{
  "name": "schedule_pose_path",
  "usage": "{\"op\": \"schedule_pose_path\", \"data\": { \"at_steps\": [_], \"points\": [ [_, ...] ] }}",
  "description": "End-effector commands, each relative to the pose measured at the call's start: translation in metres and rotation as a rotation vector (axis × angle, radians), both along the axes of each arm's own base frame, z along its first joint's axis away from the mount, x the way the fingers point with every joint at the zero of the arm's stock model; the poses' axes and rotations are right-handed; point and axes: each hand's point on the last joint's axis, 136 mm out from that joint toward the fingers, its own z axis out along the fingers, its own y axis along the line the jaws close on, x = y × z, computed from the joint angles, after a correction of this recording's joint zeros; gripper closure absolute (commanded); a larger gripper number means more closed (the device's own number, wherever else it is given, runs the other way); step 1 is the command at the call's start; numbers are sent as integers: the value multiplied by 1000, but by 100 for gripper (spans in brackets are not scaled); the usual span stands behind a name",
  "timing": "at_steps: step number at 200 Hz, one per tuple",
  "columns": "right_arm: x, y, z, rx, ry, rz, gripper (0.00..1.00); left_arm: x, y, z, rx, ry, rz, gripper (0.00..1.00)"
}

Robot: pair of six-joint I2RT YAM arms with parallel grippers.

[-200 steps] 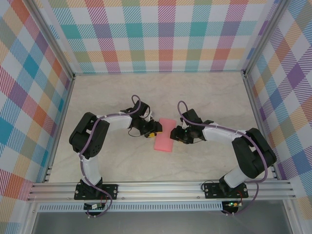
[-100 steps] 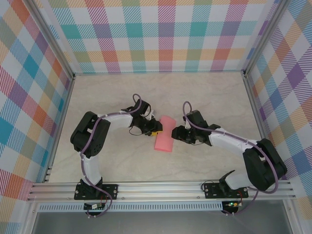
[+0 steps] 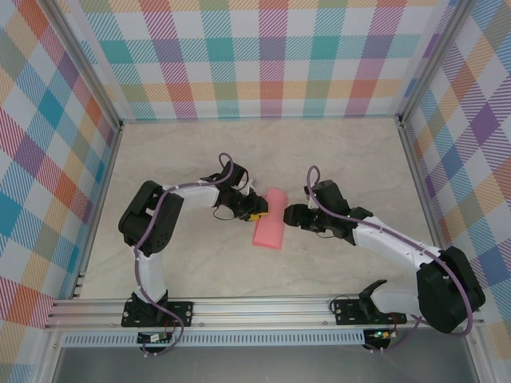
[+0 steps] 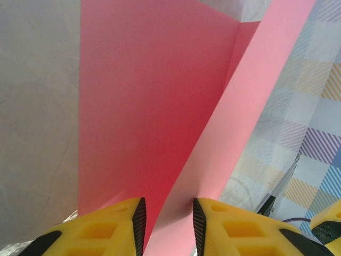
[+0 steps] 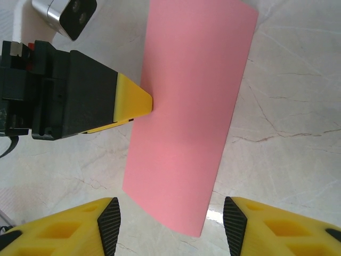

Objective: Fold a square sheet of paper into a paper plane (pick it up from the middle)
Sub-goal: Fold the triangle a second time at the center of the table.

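Note:
The upper flap slants over the lower layer of the paper, so my left gripper should regrip the flap's edge [image 4: 168, 205] and square it before my right gripper presses the fold.
The square sheet of paper [image 3: 270, 222] is salmon pink and folded over into a long strip, lying mid-table between both grippers. My left gripper [image 3: 257, 214] is at its left edge. In the left wrist view the jaws [image 4: 168, 224] stand slightly apart, the lower layer [image 4: 133, 106] by the left finger and the raised upper flap [image 4: 240, 138] against the right finger. My right gripper [image 3: 289, 215] is just right of the strip, open. In the right wrist view its fingers [image 5: 170, 224] stand wide apart, the paper [image 5: 192, 106] beyond them and untouched, and a left fingertip [image 5: 133, 104] touches the paper's edge.
The pale marble tabletop [image 3: 184, 152] is bare around the paper. Chequered walls [image 3: 271, 56] close in the back and both sides. An aluminium rail [image 3: 255, 307] runs along the near edge by the arm bases.
My right gripper has opened wider and backed off slightly from the paper, its arm swinging out to the right. The left gripper has stayed at the paper's edge, its jaws narrower.

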Motion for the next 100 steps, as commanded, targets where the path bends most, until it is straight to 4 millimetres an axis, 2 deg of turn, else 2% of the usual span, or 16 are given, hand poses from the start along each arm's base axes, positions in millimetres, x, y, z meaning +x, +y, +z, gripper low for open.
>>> {"op": "schedule_pose_path", "data": {
  "at_steps": [1,48,100],
  "points": [
    [-6,-2,-3,-15,-4,19,43,6,-8,6,-40,-18,-27,65],
    [-6,-1,-5,-11,-1,23,43,11,-3,2,-43,-12,-57,58],
    [-7,0,-10,0,6,22,42,10,0,10,-55,-30,-77,47]
  ]
}}
